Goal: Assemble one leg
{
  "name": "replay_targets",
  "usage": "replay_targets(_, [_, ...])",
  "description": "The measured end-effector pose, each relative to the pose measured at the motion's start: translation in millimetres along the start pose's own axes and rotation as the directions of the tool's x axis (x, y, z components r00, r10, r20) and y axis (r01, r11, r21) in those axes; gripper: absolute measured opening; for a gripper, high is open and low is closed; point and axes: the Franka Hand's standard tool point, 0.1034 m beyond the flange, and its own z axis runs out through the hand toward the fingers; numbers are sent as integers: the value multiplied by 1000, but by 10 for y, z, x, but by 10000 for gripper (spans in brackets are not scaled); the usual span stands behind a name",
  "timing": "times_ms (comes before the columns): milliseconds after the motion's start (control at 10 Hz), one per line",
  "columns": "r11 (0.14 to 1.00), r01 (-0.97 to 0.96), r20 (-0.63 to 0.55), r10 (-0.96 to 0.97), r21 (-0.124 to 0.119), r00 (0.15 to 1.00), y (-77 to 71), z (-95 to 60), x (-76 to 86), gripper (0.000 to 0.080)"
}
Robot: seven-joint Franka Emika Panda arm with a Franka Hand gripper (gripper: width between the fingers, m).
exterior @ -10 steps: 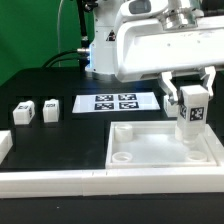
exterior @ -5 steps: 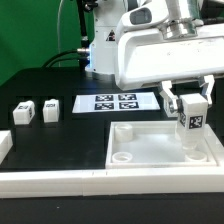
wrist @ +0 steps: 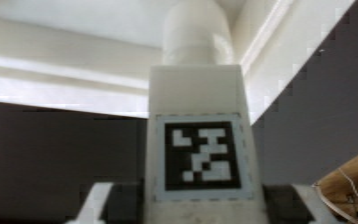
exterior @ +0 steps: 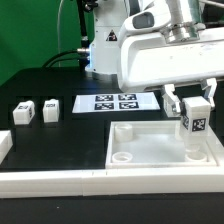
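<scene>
I will let go of the leg upright in the tray's front corner socket (exterior: 198, 157), the one farthest from the legs on the table.
My gripper (exterior: 192, 104) is shut on a leg (exterior: 194, 128), a small white block with a black-and-white tag, held upright over the exterior view's right corner of the large white tray-like piece (exterior: 150, 137). In the wrist view the leg (wrist: 201, 140) fills the middle between my fingers (wrist: 101, 203), its tag facing the camera and its round end pointing at the tray. Two more legs (exterior: 24, 113) (exterior: 50, 110) lie on the black table at the exterior view's left. A round corner socket (exterior: 122, 157) shows in the tray.
The marker board (exterior: 116, 102) lies flat behind the tray. A white rail (exterior: 60, 182) runs along the front edge, with a white block (exterior: 4, 142) at the exterior view's far left. The robot's base stands at the back.
The gripper and the leg have shifted slightly toward the exterior view's right over the tray's corner. The other parts have not moved.
</scene>
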Motion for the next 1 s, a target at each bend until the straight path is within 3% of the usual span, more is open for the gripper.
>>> replay_targets(300, [1000, 0, -12, 0, 7, 1000, -40, 79, 34, 292])
replay_targets(500, [1000, -3, 18, 3, 14, 1000, -60, 179, -51, 292])
replay_targets(1000, [1000, -2, 7, 2, 13, 1000, -66, 184, -54, 292])
